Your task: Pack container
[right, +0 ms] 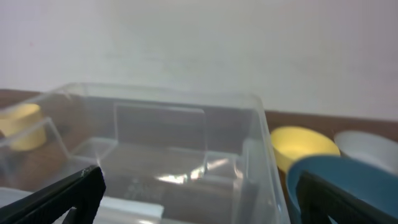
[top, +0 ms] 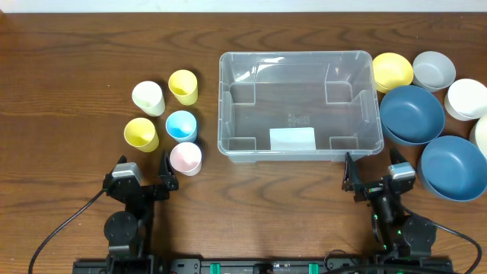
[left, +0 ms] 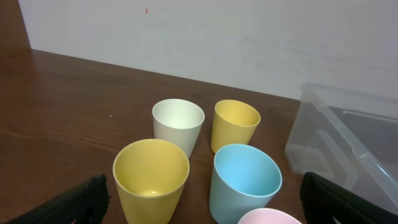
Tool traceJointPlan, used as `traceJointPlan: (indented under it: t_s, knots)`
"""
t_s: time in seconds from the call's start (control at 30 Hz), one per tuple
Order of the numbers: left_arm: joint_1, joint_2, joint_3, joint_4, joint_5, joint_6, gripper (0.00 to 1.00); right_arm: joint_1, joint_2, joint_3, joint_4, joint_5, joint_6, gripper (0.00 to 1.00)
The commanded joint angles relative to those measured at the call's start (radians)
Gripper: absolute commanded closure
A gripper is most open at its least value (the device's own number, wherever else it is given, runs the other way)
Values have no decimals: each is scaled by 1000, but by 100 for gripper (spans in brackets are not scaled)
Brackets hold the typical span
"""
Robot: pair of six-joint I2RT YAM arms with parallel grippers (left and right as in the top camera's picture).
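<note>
My right gripper is going to grip the near side of the rim (top: 467, 196) of the nearer dark blue bowl.
The clear plastic container (top: 298, 105) stands empty at the table's middle, a white label on its base. It also shows in the left wrist view (left: 348, 143) and the right wrist view (right: 155, 149). Left of it stand several cups: white (top: 148, 97), yellow (top: 183, 86), yellow (top: 141, 134), blue (top: 181, 125), pink (top: 186, 158). Right of it lie bowls: yellow (top: 392, 71), grey (top: 434, 70), white (top: 466, 99), two dark blue (top: 411, 114) (top: 453, 167). My left gripper (top: 142, 179) is open and empty just left of the pink cup. My right gripper (top: 374, 181) is open and empty by the container's near right corner.
The wooden table (top: 76, 61) carries everything. In the left wrist view the near yellow cup (left: 151, 179) and blue cup (left: 244, 182) stand between my fingers' line of sight. A white wall (left: 217, 31) lies beyond the table's far edge.
</note>
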Motion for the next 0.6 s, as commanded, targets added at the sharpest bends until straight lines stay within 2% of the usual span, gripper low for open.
traceJointPlan:
  t_s: [0.0,0.1,0.3,0.4,0.57]
  knots:
    - [7,-6,-15,-41,-23,9,2,9,-6,-2,42,-40,5,1]
    - [7,-6,-15,-41,-23,9,2,9,-6,20,61,-41,10,1]
    - [7,-6,-15,-41,-23,9,2,9,69,167,-10,-19,-3,1]
    - [7,-6,-15,-41,-23,9,2,9,182,286,-90,60,-13,1]
    - [7,-6,-15,-41,-23,9,2,1,518,610,-376,182,-11,1]
